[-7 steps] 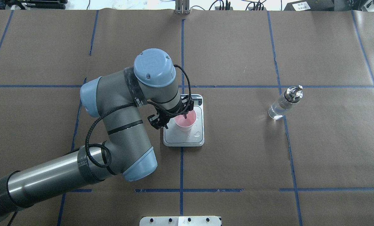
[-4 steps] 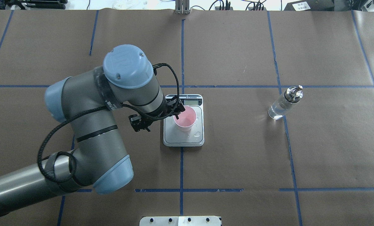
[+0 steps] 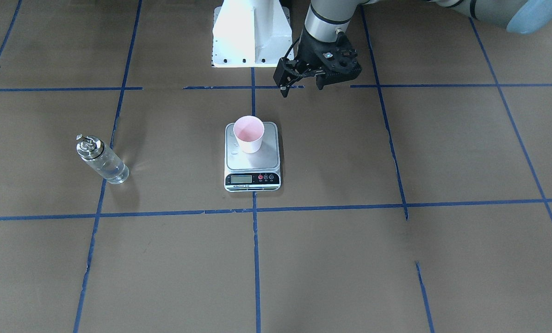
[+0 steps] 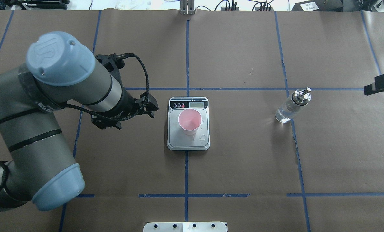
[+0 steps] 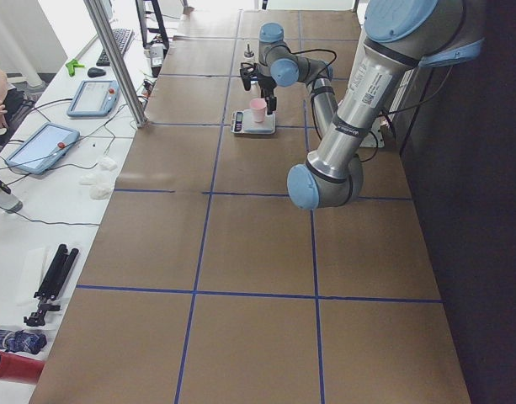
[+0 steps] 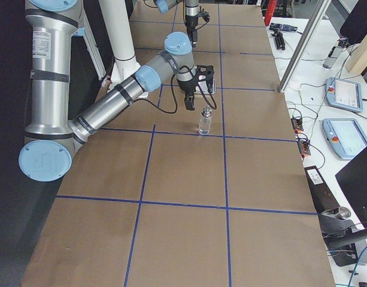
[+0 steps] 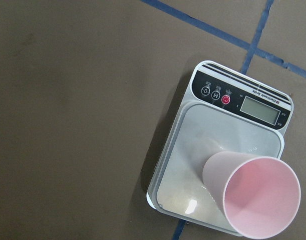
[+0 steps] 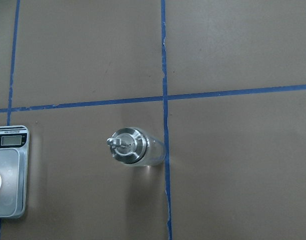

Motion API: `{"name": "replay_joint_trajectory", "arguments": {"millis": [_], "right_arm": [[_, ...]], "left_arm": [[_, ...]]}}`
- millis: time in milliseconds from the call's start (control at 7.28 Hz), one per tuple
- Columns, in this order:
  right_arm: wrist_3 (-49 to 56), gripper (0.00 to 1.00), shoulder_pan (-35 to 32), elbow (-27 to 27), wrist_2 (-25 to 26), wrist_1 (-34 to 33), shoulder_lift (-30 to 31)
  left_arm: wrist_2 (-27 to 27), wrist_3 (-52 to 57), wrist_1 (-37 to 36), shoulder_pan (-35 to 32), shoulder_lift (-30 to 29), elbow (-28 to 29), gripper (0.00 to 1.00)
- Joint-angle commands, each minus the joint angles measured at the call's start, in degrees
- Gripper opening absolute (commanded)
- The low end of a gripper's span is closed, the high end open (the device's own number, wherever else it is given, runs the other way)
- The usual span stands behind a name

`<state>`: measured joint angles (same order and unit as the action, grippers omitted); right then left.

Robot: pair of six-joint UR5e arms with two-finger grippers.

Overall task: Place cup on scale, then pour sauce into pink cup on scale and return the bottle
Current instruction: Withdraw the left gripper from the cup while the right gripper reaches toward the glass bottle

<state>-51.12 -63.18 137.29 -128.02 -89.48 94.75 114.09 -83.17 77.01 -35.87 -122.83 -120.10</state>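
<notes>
My right gripper goes to the clear glass bottle next and takes hold of the bottle's body (image 3: 107,164) (image 8: 152,151), just below its silver pourer.
The pink cup (image 4: 189,121) stands upright on the silver scale (image 4: 188,143), near the middle of the platform; it also shows in the front view (image 3: 248,134) and the left wrist view (image 7: 257,200). My left gripper (image 4: 148,108) is open and empty, to the left of the scale (image 3: 252,162) and clear of it. The clear glass bottle (image 4: 289,109) with clear liquid and a silver pourer stands alone to the right. The right wrist view looks straight down on the bottle (image 8: 134,147). Only a black part of my right gripper (image 4: 381,84) shows at the right edge; I cannot tell whether it is open or shut.
A few water drops (image 4: 203,138) lie on the scale's platform beside the cup. The white robot base (image 3: 250,32) stands at the table's near edge. Blue tape lines cross the brown paper. Tablets (image 5: 39,147) and cables lie on the side bench.
My left gripper let go of the cup and drew back to the left, away from the scale. The cup stays on the scale. Part of my right gripper came into view at the right edge.
</notes>
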Motion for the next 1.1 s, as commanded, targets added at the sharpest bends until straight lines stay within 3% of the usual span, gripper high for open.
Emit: {"name": "replay_joint_trajectory", "arguments": {"millis": [0, 137, 275, 412, 550, 687, 962], "right_arm": [[-16.0, 1.00, 17.7, 5.5, 19.9, 0.0, -0.1], [-22.2, 1.00, 27.3, 6.1, 30.3, 0.8, -0.1], [-28.4, 1.00, 39.6, 6.1, 45.3, 1.1, 0.4], [-31.2, 1.00, 47.1, 5.7, 55.9, 1.4, 1.3], [-33.5, 1.00, 51.6, 4.8, 63.0, 1.9, 3.1], [-33.7, 1.00, 53.1, 1.4, 68.6, 6.9, 3.2], [-31.3, 1.00, 53.1, -9.7, 75.0, 27.9, 9.4]], "left_arm": [[0.1, 9.6, -4.3, -4.7, 3.6, -5.7, 1.00], [0.2, 13.7, -5.5, -6.7, 5.4, -7.0, 1.00], [0.2, 18.5, -5.6, -10.2, 7.6, -7.5, 1.00], [0.2, 25.8, -5.6, -13.5, 11.2, -8.1, 1.00], [0.2, 32.8, -5.6, -16.5, 13.8, -8.0, 1.00], [0.2, 37.8, -5.5, -18.5, 15.9, -8.0, 1.00], [0.1, 43.4, -4.9, -20.0, 18.5, -7.4, 1.00]]}}
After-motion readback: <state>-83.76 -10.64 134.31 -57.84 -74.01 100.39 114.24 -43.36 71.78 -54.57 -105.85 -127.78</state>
